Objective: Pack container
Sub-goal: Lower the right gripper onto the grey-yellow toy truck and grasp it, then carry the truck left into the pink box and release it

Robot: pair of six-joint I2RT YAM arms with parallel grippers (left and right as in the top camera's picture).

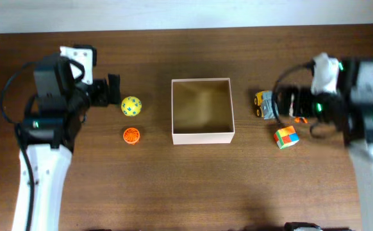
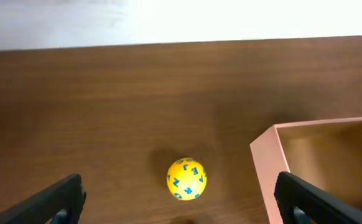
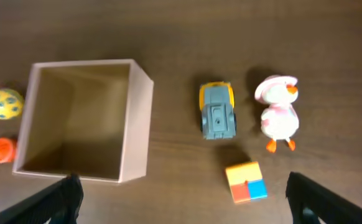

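Note:
Next, I move my right gripper over to the grey-and-yellow toy truck and close it on the truck's grey back end point(image 1: 269, 113) point(image 3: 219, 126), which is behind its yellow hood.
The container point(image 1: 202, 136), a square white-walled box with a tan inside, stands at the table's middle and holds nothing. It also shows in the left wrist view point(image 2: 265, 162) and the right wrist view point(image 3: 137, 124). My left gripper point(image 1: 109, 91) is open and empty, hovering just left of a yellow lettered ball point(image 1: 131, 106), which lies ahead between the fingers point(image 2: 181, 210) in the left wrist view point(image 2: 186, 178). My right gripper point(image 1: 281, 102) is open and empty above the toys right of the box; its fingers point(image 3: 181, 202) frame a colourful cube point(image 3: 246, 182).
An orange ball point(image 1: 131, 135) lies below the yellow ball. Right of the box are a grey-and-yellow toy truck point(image 3: 218, 111), a white-and-pink duck point(image 3: 278, 112) and the cube point(image 1: 286, 136). The duck is mostly hidden under the right arm in the overhead view.

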